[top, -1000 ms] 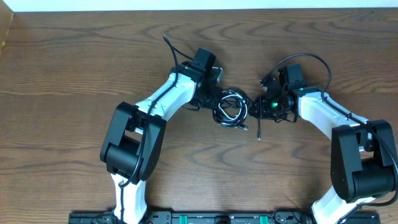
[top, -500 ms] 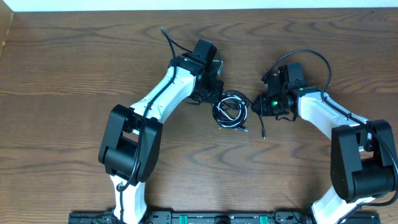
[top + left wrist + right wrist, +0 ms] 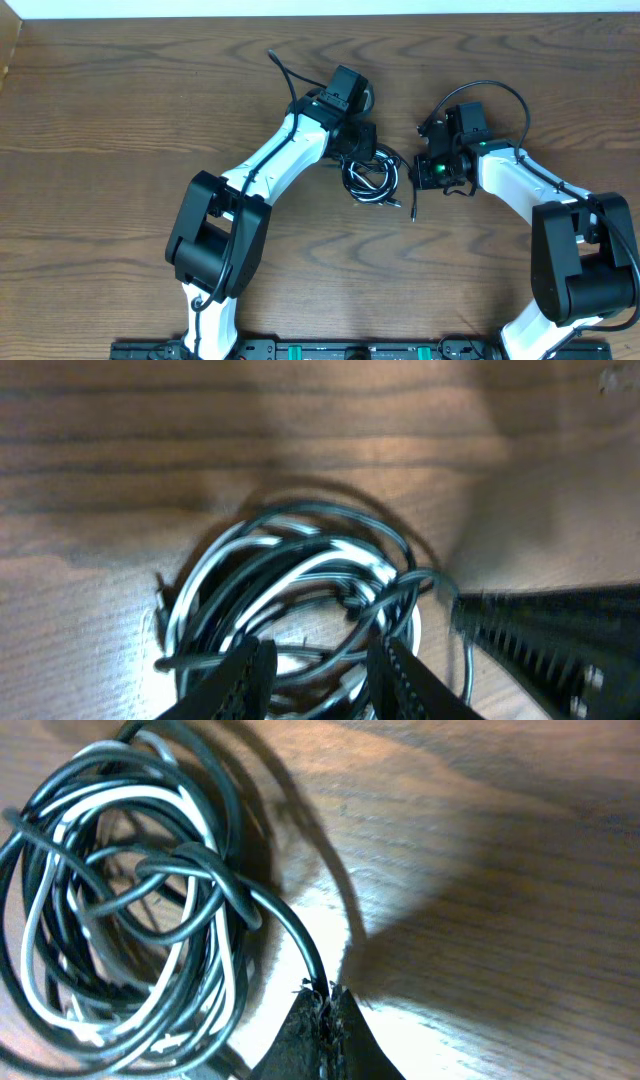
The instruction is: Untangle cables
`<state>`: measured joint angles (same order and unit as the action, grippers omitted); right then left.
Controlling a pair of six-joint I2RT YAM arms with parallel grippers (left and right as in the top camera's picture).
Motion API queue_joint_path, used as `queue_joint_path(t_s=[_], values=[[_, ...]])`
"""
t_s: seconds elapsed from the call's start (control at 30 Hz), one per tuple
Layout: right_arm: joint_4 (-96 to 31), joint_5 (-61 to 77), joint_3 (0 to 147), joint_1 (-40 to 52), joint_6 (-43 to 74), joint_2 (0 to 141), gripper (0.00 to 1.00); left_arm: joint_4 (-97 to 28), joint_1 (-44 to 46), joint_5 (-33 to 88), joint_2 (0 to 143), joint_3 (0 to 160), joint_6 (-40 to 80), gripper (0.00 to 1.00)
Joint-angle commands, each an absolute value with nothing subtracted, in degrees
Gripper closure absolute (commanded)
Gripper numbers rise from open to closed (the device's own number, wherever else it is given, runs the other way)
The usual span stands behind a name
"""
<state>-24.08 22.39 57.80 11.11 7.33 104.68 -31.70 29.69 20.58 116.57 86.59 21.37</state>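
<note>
My right gripper's black cord still hooks through the coil's cable pieces, so next I pull the coil away by the coil's outer loop [image 3: 384, 530] with my left gripper.
The cables [image 3: 372, 180] lie as one small coil of black cords and a white cord in the middle of the table, between the two arms. My left gripper [image 3: 362, 150] hangs over the coil's far-left side. In the left wrist view its fingers [image 3: 245, 675] stand apart, open, with strands of the coil [image 3: 300, 585] between and below them. My right gripper [image 3: 420, 172] sits at the coil's right edge. In the right wrist view it [image 3: 322, 1005] is shut on one black cord that curves out of the coil [image 3: 120, 900]. A loose plug end [image 3: 413, 205] trails below it.
The wooden table [image 3: 120, 120] runs to a pale strip [image 3: 320, 8] at the far edge. A black equipment rail [image 3: 330, 350] lines the near edge. Thicker black arm wires loop above each wrist [image 3: 500, 92]. The right gripper's dark finger [image 3: 545, 640] shows at the right of the left wrist view.
My left gripper has moved right, onto the coil, and its jaws have parted. My right gripper has closed on a black cord at the coil's right edge.
</note>
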Motion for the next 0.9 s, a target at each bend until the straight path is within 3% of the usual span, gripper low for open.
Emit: queue_joint_path(t_s=[0.0,0.3,0.4,0.5,0.63,0.87], values=[[-24.27,27.83,58.33,11.35,4.86,104.95,0.99,-28.88,29.71,15.94,116.14,84.82,25.87,0.64],[-24.27,29.89,58.33,11.35,1.13,104.95,0.99,-25.19,29.82,11.97,121.16,84.82,27.59,0.65],[-24.25,33.63,58.33,11.35,-1.58,104.95,0.99,-25.36,29.82,12.84,123.31,84.82,27.53,0.71],[-23.99,35.14,58.33,11.35,-3.18,104.95,0.99,-25.39,29.80,12.99,124.51,84.82,27.53,0.71],[-24.05,35.18,58.33,11.35,-4.86,104.95,0.99,-25.36,29.82,13.58,124.68,84.82,27.53,0.92],[-23.77,43.99,58.33,11.35,-10.24,104.95,0.99,-27.18,29.56,22.20,124.68,84.82,22.28,0.93]])
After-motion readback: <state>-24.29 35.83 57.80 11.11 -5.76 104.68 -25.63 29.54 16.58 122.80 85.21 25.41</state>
